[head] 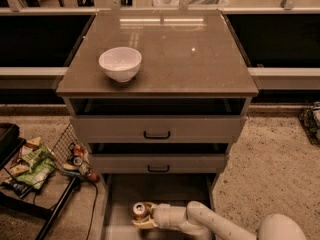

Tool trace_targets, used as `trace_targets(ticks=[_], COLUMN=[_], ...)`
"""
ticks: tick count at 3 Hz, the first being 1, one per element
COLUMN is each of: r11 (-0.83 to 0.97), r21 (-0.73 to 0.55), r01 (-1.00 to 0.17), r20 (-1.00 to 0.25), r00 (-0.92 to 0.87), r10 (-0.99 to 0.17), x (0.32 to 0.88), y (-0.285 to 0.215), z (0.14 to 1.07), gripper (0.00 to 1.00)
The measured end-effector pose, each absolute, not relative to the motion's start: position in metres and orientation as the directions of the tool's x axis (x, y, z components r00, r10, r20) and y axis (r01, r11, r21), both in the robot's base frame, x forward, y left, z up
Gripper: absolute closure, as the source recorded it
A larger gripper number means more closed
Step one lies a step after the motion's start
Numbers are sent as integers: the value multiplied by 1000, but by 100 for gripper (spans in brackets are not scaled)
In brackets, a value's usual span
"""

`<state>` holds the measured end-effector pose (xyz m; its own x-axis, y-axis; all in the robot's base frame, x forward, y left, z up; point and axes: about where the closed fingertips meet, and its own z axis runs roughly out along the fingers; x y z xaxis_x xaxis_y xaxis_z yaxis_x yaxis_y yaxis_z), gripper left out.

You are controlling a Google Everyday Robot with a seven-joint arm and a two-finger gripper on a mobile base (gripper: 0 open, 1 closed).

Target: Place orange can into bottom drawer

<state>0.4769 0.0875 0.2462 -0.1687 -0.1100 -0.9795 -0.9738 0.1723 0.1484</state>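
The orange can will be released on the bottom drawer's inside (136, 225) near the front, toward the black cable's side.
The orange can (139, 210) stands upright over the floor of the open bottom drawer (122, 199), its silver top showing. My gripper (144, 217) comes in from the right on a white arm and is shut on the orange can, low in the drawer near its front. I cannot tell whether the can's base touches the drawer floor. The two upper drawers (157, 129) with black handles are above it, pushed in.
A white bowl (120, 63) sits on the cabinet top (200, 59). To the left a wire rack (35, 169) holds snack packets and small cans (77, 159). A black cable (95, 204) runs on the speckled floor beside the drawer's left side.
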Motion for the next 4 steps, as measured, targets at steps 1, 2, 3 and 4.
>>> trace_targets(ticks=[1, 2, 3, 4], r11=[87, 40, 24, 50], r21=[81, 45, 42, 82], r01=[-993, -998, -999, -995], r20=[-990, -991, -988, -991], r00=[-90, -49, -45, -87], r10=[-104, -127, -146, -100], x=[469, 469, 468, 464], y=[100, 103, 106, 108], z=[223, 208, 190, 167], gripper=[100, 100, 100, 97])
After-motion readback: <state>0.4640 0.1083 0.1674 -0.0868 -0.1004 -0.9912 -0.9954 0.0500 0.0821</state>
